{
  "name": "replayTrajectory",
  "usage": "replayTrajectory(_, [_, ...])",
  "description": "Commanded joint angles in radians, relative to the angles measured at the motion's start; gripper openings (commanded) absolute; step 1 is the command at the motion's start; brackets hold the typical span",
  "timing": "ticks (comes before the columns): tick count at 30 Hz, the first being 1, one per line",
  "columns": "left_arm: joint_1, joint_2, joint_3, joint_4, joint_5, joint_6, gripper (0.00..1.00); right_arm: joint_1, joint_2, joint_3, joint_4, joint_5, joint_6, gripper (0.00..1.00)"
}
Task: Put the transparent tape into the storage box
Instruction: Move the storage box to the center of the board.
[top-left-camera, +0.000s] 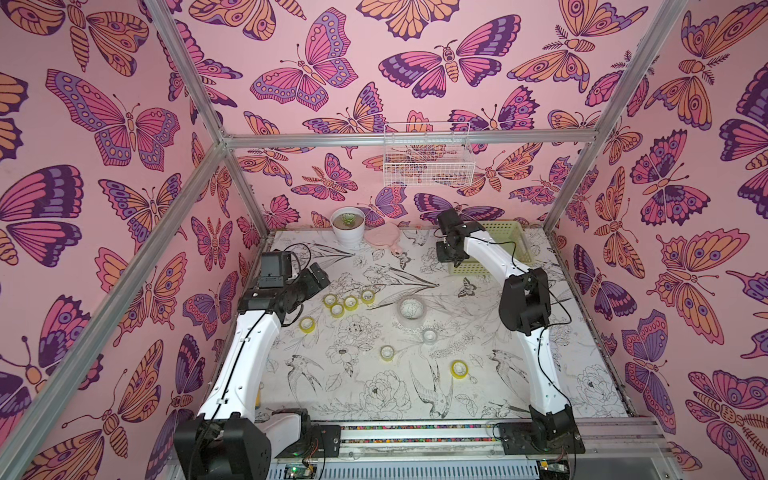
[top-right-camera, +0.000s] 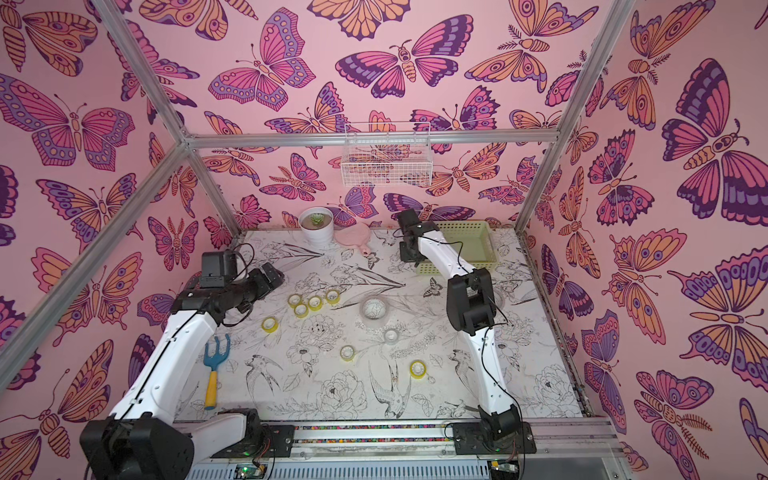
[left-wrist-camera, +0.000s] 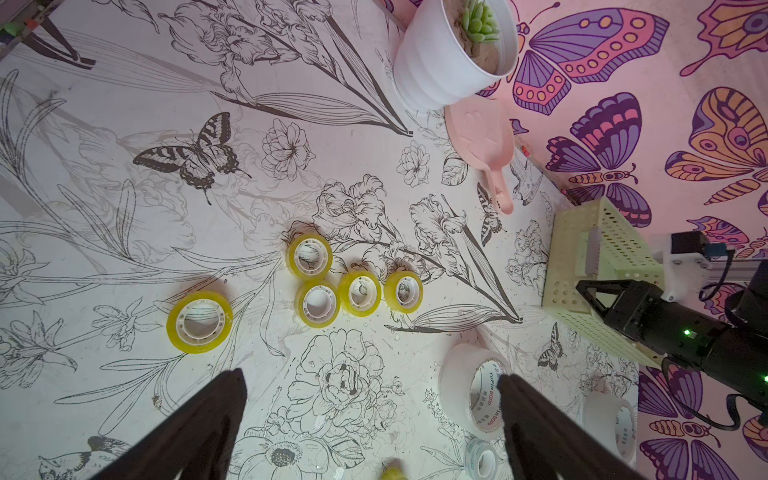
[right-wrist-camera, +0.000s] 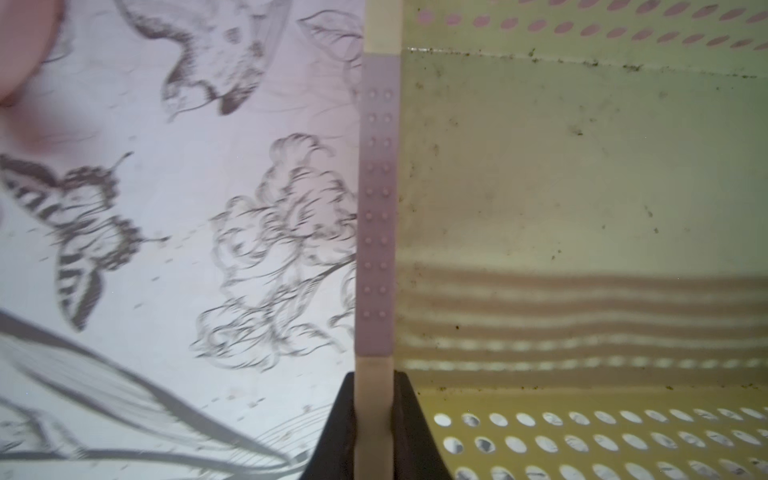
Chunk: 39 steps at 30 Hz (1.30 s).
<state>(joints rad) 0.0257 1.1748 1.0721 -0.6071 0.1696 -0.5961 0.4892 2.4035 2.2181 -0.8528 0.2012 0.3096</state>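
Observation:
Next, my right gripper lets go of the storage box on the table (top-left-camera: 429, 289), in the spot behind the small clear roll and beside the yellow rolls.
The storage box (top-left-camera: 505, 225) is a pale yellow-green perforated basket at the table's back right, seen in both top views (top-right-camera: 482, 232). My right gripper (right-wrist-camera: 374, 415) is shut on the rim of its near left wall (right-wrist-camera: 376, 208); the box floor (right-wrist-camera: 582, 166) is bare. Transparent tape lies mid-table: several yellow rolls (top-left-camera: 351, 302) (left-wrist-camera: 360, 293), a wide whitish roll (top-left-camera: 411, 308) (left-wrist-camera: 465, 386) and a small clear one (top-left-camera: 429, 336). My left gripper (left-wrist-camera: 371, 376) hangs open over the table beside the yellow cluster, holding nothing.
A white pot with a succulent (top-left-camera: 348, 226) and a pink dustpan (top-left-camera: 381, 239) stand at the back edge. A white wire basket (top-left-camera: 428, 156) hangs on the back wall. A blue and yellow hand rake (top-right-camera: 214, 365) lies under my left arm.

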Motion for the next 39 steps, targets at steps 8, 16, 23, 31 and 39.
replayTrajectory(8, [-0.026, -0.107, -0.074, -0.079, -0.093, -0.017, 1.00, 0.200, -0.032, -0.017, -0.109, 0.042, 0.357, 0.00])
replayTrajectory(16, [-0.056, -0.167, -0.087, -0.120, -0.174, -0.010, 1.00, 0.336, 0.006, 0.033, -0.138, 0.041, 0.520, 0.00])
replayTrajectory(23, [-0.077, -0.188, -0.107, -0.126, -0.186, -0.008, 1.00, 0.423, -0.049, -0.073, -0.125, 0.023, 0.693, 0.00])
replayTrajectory(31, [-0.089, -0.195, -0.132, -0.131, -0.186, -0.005, 1.00, 0.512, -0.135, -0.218, -0.041, -0.005, 0.747, 0.00])
replayTrajectory(39, [-0.092, -0.179, -0.115, -0.134, -0.185, -0.006, 1.00, 0.518, -0.131, -0.168, -0.017, 0.011, 0.587, 0.00])
